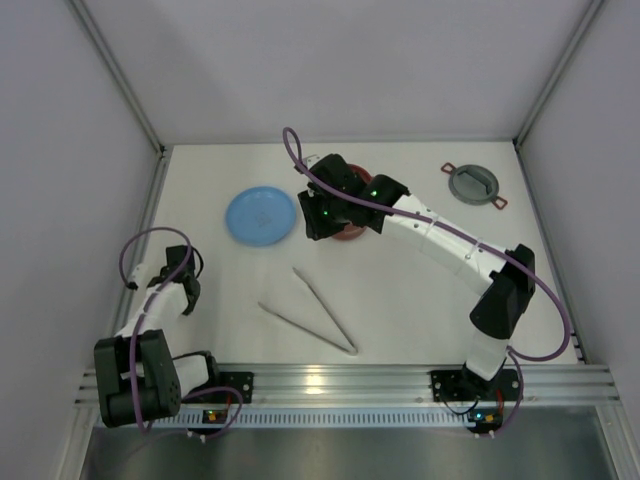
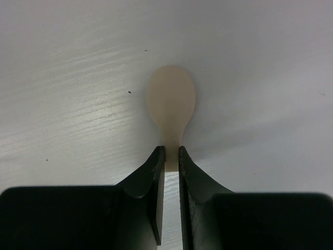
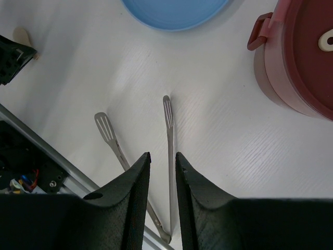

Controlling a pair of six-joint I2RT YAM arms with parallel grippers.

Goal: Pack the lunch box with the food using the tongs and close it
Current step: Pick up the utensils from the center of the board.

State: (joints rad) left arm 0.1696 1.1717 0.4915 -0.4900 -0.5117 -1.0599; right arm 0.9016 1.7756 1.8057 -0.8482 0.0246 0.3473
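Next, the left gripper releases the cream spoon-shaped piece inside the dark-red lunch box point(image 1: 354, 199), a little toward the grey cover.
The silver tongs point(image 1: 315, 312) lie on the table between the arms, their slotted tips point(image 3: 167, 112) spread toward the far side. The dark-red lunch box point(image 3: 294, 62) stands at the back, half covered in the top view by my right gripper point(image 1: 318, 218). That gripper point(image 3: 163, 154) hangs above the table beside the box, jaws a narrow gap apart with nothing between them. My left gripper point(image 2: 171, 150) is low over the table at the left point(image 1: 186, 292). It is shut on the stem of a small cream spoon-shaped piece point(image 2: 170, 101).
A flat light-blue plate point(image 1: 261, 216) lies left of the lunch box. The grey two-eared cover point(image 1: 473, 184) rests at the back right. White walls close in the table on three sides, and a metal rail point(image 1: 330, 382) runs along the near edge.
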